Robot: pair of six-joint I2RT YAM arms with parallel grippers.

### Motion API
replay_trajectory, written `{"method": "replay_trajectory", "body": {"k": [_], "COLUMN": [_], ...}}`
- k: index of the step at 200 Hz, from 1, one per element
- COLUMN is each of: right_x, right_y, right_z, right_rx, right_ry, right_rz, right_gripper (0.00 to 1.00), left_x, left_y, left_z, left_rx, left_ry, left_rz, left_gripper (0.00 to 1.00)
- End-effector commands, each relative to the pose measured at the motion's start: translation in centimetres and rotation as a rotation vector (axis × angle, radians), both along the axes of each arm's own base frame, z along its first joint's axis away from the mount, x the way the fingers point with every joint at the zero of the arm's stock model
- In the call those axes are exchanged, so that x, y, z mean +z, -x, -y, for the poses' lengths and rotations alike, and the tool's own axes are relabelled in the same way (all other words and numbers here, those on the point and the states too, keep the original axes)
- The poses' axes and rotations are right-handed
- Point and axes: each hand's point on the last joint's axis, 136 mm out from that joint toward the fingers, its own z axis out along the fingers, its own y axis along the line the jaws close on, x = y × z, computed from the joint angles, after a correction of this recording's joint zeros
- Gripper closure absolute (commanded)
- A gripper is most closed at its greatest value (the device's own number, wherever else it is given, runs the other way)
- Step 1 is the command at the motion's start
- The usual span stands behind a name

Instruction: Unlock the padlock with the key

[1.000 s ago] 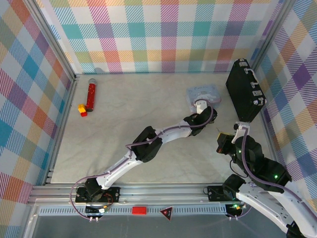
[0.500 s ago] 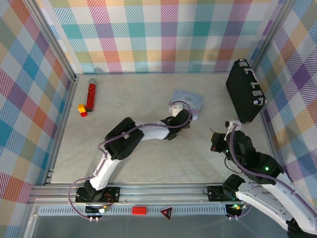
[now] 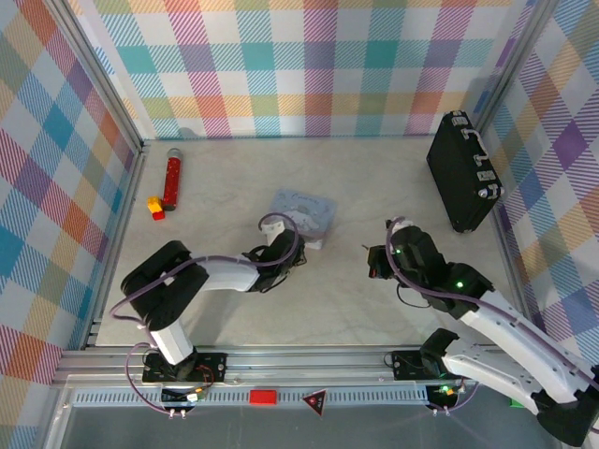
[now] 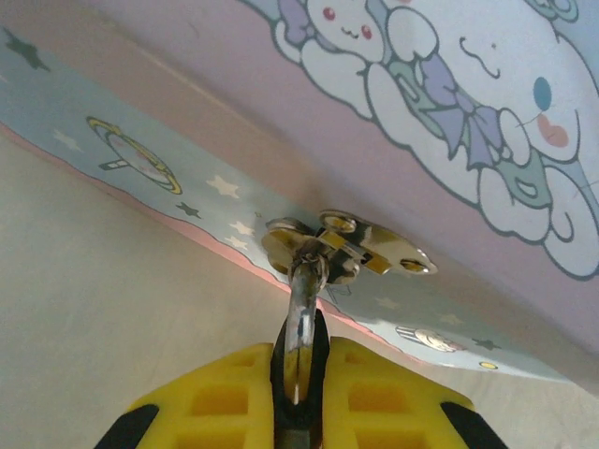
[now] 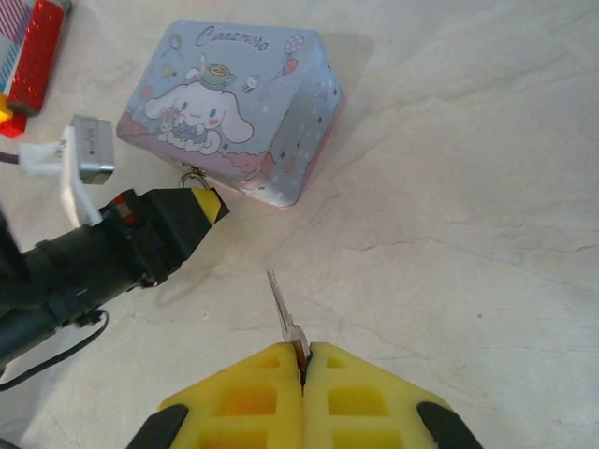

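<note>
The robot's left gripper covers the padlock's keyhole end below the silvery shackle, so it should open and take the padlock along the box's near edge [image 5: 174, 161].
The pale blue cartoon box [image 3: 304, 214] lies mid-table, and in the right wrist view the box [image 5: 234, 108] is at upper left. In the left wrist view the padlock [image 4: 301, 323] hangs by its silvery shackle from the box's metal hasp [image 4: 351, 245]. Its dark body is pinched between the yellow fingers [image 4: 220, 398] of my left gripper [image 4: 299, 360], which is shut on it. From above, the left gripper [image 3: 297, 245] touches the box's near edge. My right gripper [image 5: 303, 360] is shut on the key [image 5: 284, 313], whose blade points toward the box. The right gripper [image 3: 374, 263] hovers to the right of the box, apart from it.
A black case with silver latches [image 3: 463, 173] leans at the right wall. A red tube [image 3: 172, 178] and a small yellow-red block [image 3: 155, 208] lie at the far left. Bare table lies between the box and the right gripper.
The left gripper has dragged the box left and toward the near edge, from near the black case to mid-table. The right gripper with the key has followed leftward.
</note>
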Motion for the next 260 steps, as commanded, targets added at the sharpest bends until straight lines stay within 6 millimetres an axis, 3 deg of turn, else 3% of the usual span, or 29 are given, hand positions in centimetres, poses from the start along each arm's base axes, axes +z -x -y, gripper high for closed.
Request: {"method": "replay_trajectory", "body": {"k": [1, 44, 70, 105, 132, 191, 260], "right_x": [-0.4, -0.8, -0.7, -1.0, -1.0, -1.5, -2.0], "right_y": [-0.1, -0.4, -0.2, -0.1, -0.2, 0.0, 0.4], "right_z": [-1.6, -2.1, -2.0, -2.0, -2.1, -2.2, -1.8], "right_rx": [0.033, 0.041, 0.044, 0.041, 0.046, 0.052, 0.039], "right_ry": [-0.061, -0.058, -0.058, -0.064, -0.064, -0.069, -0.078], "right_rz": [-0.030, -0.039, -0.034, -0.041, -0.043, -0.053, -0.063], "right_gripper": [1.00, 1.00, 1.00, 1.00, 1.00, 1.00, 1.00], "left_x": [-0.9, -1.8, -1.2, -0.5, -0.2, 1.7, 0.7], "left_y": [3.5, 6.4, 6.3, 6.2, 6.2, 6.5, 6.3], "left_z": [-0.1, 3.6, 3.0, 1.1, -0.4, 3.2, 2.1], "left_rx": [-0.004, -0.123, -0.125, -0.093, -0.054, -0.159, -0.041], "left_ry": [-0.029, 0.031, 0.011, -0.085, -0.166, -0.280, -0.337], "left_rz": [-0.060, -0.122, -0.095, -0.075, -0.088, -0.068, -0.122], "left_gripper": [0.96, 0.87, 0.80, 0.57, 0.49, 0.35, 0.26]}}
